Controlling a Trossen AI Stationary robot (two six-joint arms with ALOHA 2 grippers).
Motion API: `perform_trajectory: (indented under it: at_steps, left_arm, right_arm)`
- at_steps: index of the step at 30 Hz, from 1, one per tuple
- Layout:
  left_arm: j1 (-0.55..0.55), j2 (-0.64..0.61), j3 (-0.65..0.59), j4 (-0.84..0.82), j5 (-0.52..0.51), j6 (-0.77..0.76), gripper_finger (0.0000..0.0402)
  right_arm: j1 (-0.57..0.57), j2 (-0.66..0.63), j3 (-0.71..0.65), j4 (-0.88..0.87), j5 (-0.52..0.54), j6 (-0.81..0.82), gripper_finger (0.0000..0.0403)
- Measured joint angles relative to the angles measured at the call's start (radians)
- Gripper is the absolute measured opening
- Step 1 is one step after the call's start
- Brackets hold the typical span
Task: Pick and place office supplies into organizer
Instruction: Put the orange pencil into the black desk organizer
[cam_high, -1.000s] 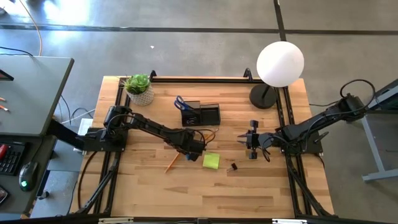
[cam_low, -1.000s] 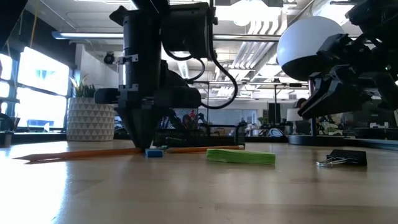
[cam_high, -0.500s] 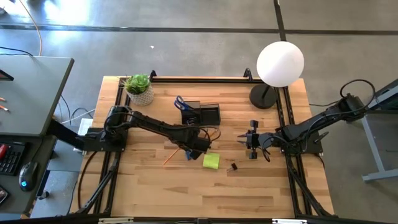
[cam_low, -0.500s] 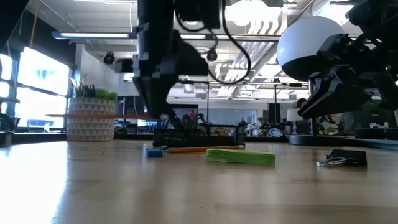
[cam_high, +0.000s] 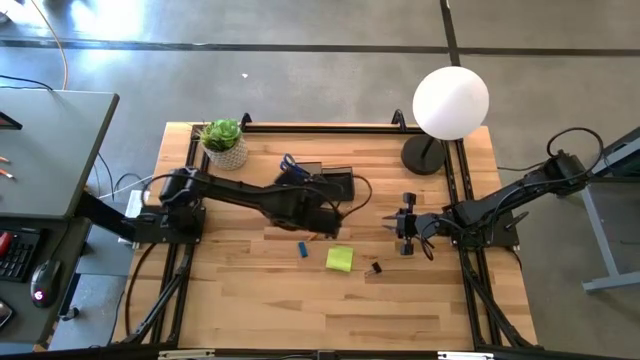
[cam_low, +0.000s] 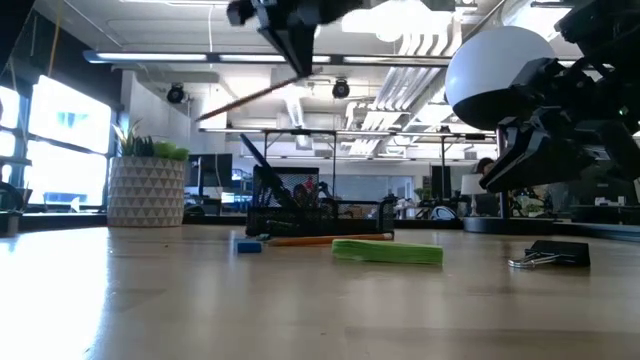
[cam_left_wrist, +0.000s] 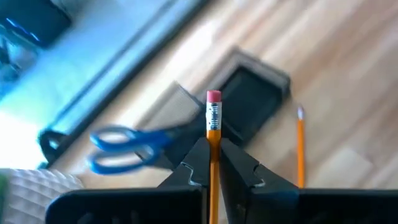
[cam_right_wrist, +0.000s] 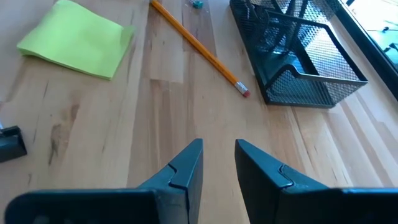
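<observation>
My left gripper is holding the orange pencil too near its pink eraser end. Next, I put the pencil down and grip it farther along the pencil's body (cam_low: 240, 101).
My left gripper (cam_high: 316, 207) hangs high over the table beside the black mesh organizer (cam_high: 326, 185) and is shut on an orange pencil (cam_left_wrist: 213, 134). That pencil shows in the low view as a slanting line (cam_low: 245, 98). Blue-handled scissors (cam_left_wrist: 121, 148) stand in the organizer. A second pencil (cam_right_wrist: 198, 47), a yellow-green sticky pad (cam_high: 339, 259), a small blue piece (cam_high: 301, 249) and a black binder clip (cam_high: 375, 268) lie flat on the table. My right gripper (cam_right_wrist: 218, 155) waits open at the right, with nothing between its fingers. My left gripper pinches the pencil's shaft (cam_left_wrist: 213, 146) between its two fingers, a short way from the pink eraser end (cam_left_wrist: 213, 96), which sticks out past the fingertips. The pencil is lifted clear of the table and tilted. Its long part slants down away from the fingers (cam_low: 295, 45).
A potted plant (cam_high: 223, 142) stands at the far left corner. A lamp with a white globe (cam_high: 450, 100) and a black round base (cam_high: 424, 156) is at the far right. Bare wood lies along the near edge.
My left gripper has risen from the table toward the far edge and the organizer, tipping and rolling as it went. The pencil, which lay flat on the wood, went up with it, first level, now slanting high above the table. The blue piece stayed put.
</observation>
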Motion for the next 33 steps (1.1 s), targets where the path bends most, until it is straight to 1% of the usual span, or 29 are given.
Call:
perform_trajectory:
  at_steps: [4, 9, 13, 19, 20, 22, 24, 27, 29, 31, 33]
  left_arm:
    - [-0.01, -0.063, -0.004, 0.019, -0.083, 0.027, 0.0002]
    - [-0.024, -0.139, -0.058, 0.124, -0.124, 0.078, 0.0002]
    - [-0.037, -0.201, -0.14, 0.253, -0.126, 0.138, 0.0001]
    - [-0.032, -0.303, -0.301, 0.435, -0.073, 0.198, 0.0001]
    - [-0.032, -0.32, -0.331, 0.463, -0.056, 0.202, 0.0001]
    - [-0.022, -0.353, -0.391, 0.498, 0.012, 0.199, 0.0]
    - [-0.014, -0.373, -0.448, 0.521, 0.07, 0.132, 0.0]
    - [0.008, -0.374, -0.523, 0.516, 0.132, 0.044, 0.0]
    - [0.026, -0.374, -0.568, 0.509, 0.193, -0.007, 0.0001]
    - [0.056, -0.374, -0.609, 0.515, 0.296, -0.03, 0.0006]
    - [0.086, -0.374, -0.646, 0.512, 0.42, -0.031, 0.0023]
  right_arm:
    - [0.0, 0.0, 0.0, 0.003, 0.0, 0.0, 0.0087]
    - [0.0, 0.0, 0.0, 0.003, 0.001, 0.0, 0.0087]
    - [0.0, 0.0, 0.0, 0.004, 0.002, 0.0, 0.0087]
    - [0.0, 0.0, 0.0, 0.011, 0.003, 0.0, 0.0087]
    - [0.0, 0.0, 0.0, 0.011, 0.003, 0.0, 0.0087]
    - [0.0, 0.0, 0.0, 0.013, 0.003, -0.002, 0.0087]
    - [0.0, 0.0, 0.0, 0.016, 0.003, -0.002, 0.0087]
    - [0.0, 0.0, 0.0, 0.019, 0.003, -0.002, 0.0087]
    - [0.0, 0.0, 0.0, 0.022, 0.003, -0.002, 0.0087]
    - [0.0, 0.0, 0.0, 0.023, 0.003, -0.002, 0.0087]
    - [0.0, 0.0, 0.0, 0.025, 0.002, -0.002, 0.0087]
